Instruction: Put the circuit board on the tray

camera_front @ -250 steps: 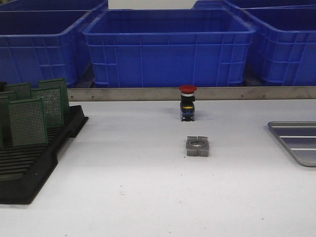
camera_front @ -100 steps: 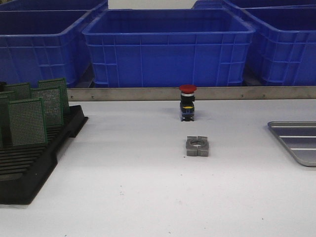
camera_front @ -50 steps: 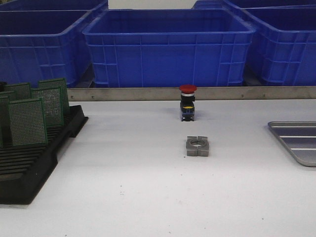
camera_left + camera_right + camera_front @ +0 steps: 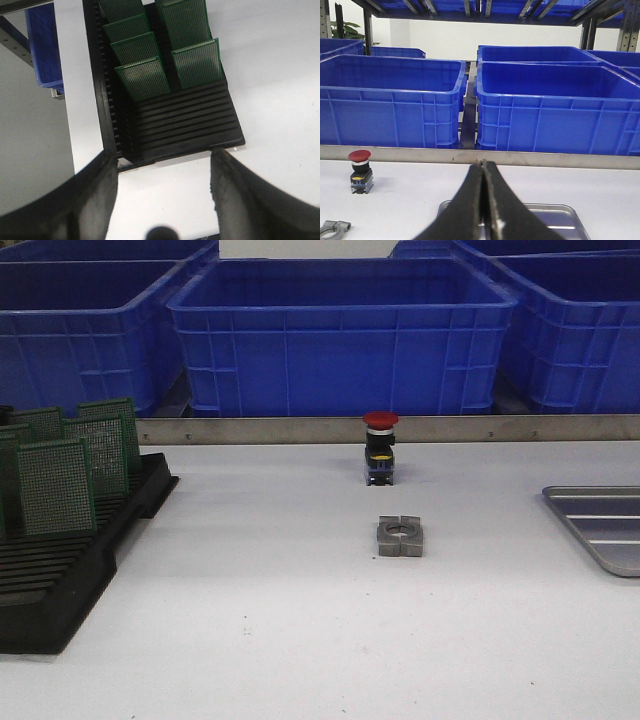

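My left gripper will close next on the top edge point(image 4: 44, 444) point(image 4: 195, 46) of the nearest green circuit board in the black rack's row toward the clamp block.
Several green circuit boards point(image 4: 57, 486) stand upright in a black slotted rack point(image 4: 60, 580) at the table's left. In the left wrist view the boards point(image 4: 145, 77) fill the rack's far slots and the near slots of the rack point(image 4: 185, 120) are bare. My left gripper point(image 4: 162, 157) is open and empty, above the table just short of the rack's near end. The silver-grey metal tray point(image 4: 600, 525) lies at the right edge, also in the right wrist view point(image 4: 560, 212). My right gripper point(image 4: 484, 167) is shut and empty, over the tray's near side. Neither gripper shows in the front view.
A red-capped push button point(image 4: 380, 448) stands at the table's middle back, with a grey metal clamp block point(image 4: 401, 536) in front of it. Big blue plastic bins point(image 4: 340, 335) line the back behind a metal rail point(image 4: 300, 430).
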### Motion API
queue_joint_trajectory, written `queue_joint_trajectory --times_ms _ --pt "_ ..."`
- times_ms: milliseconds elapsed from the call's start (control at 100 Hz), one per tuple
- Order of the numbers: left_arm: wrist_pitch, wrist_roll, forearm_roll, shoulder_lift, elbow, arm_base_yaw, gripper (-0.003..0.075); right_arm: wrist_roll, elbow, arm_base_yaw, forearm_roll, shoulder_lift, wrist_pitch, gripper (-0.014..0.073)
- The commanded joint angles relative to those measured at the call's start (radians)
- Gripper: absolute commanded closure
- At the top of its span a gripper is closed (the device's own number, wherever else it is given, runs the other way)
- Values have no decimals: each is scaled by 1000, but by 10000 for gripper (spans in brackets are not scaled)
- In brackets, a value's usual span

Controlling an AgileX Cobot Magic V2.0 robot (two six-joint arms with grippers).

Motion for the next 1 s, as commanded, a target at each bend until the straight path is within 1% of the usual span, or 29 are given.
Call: queue_joint_trajectory --times_ms 0,90,180,230,280,370,450,590,720,820,990 --pt "2 81 -28 53 -79 1 326 -10 3 2 2 -17 -78 663" --pt "23 186 -80 132 -148 1 326 -10 3 2 2 -17 -78 663" --pt "41 335 -149 216 -225 1 326 -10 3 2 2 -17 -78 663" --pt "84 430 -178 265 -275 1 326 -10 3 2 2 -17 -78 663" --pt "155 539 -202 316 -330 1 326 -10 3 2 2 -17 -78 663" --pt "152 624 -208 391 -402 1 326 -10 3 2 2 -17 -78 663" --pt "152 739 -218 446 -441 1 326 -10 3 2 2 -17 -78 663" --pt "152 814 -242 528 -465 1 326 -10 3 2 2 -17 -78 663" --pt "152 872 -308 590 -465 1 326 -10 3 2 2 -17 -78 663" --pt "152 951 -316 627 -463 1 326 -10 3 2 2 -17 -78 663" --pt "152 1041 -332 682 -463 1 326 -10 3 2 2 -17 -78 663"
